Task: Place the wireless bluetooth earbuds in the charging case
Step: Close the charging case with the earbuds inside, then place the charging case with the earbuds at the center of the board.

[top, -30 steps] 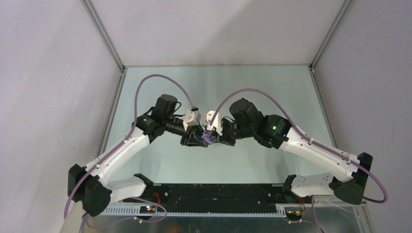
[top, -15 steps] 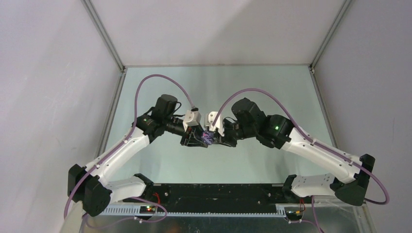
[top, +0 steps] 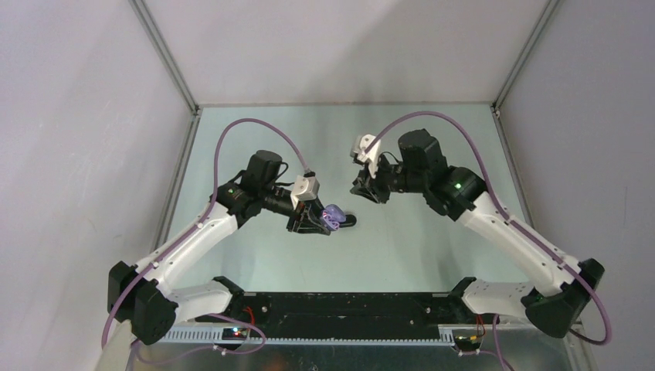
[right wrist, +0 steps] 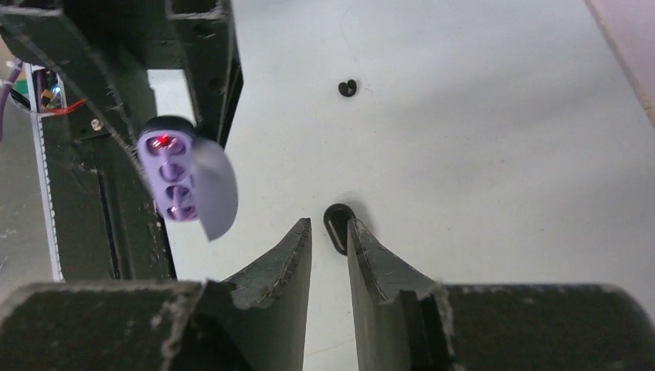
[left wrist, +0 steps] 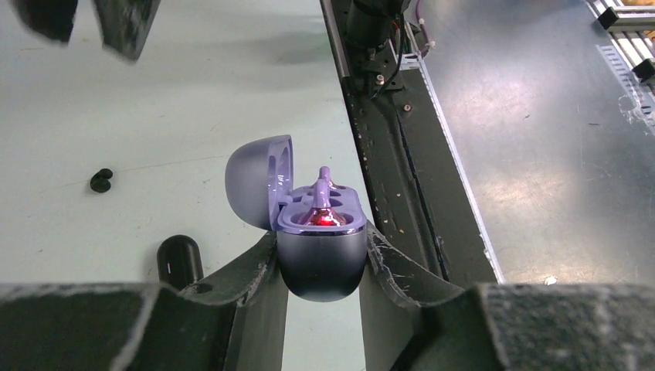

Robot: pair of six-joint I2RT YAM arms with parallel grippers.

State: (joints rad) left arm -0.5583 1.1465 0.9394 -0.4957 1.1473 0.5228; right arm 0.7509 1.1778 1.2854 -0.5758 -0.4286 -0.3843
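Next, my left gripper sets the lilac charging case, now held above the table, down on the bare table (top: 332, 161) between the black case and the back wall and lets go.
My left gripper (top: 319, 222) is shut on the lower body of a lilac charging case (left wrist: 320, 247), holding it above the table with its lid (left wrist: 257, 182) swung open. A lilac earbud (left wrist: 322, 192) stands in one well, stem up, beside a red light. The same case (right wrist: 171, 179) shows in the right wrist view. My right gripper (top: 363, 188) hangs apart from it, up and to the right, jaws (right wrist: 328, 230) slightly open with nothing between them. One black earbud (left wrist: 100, 180) lies loose on the table (right wrist: 348, 87).
A closed black case (left wrist: 179, 261) lies on the table just beside the left fingers; in the right wrist view this black case (right wrist: 334, 220) sits below that gripper's tips. The black base rail (top: 340, 309) runs along the near edge.
The right gripper has pulled away from the lilac case, up and to the right, and its jaws have parted a little. The left gripper and the case have stayed still.
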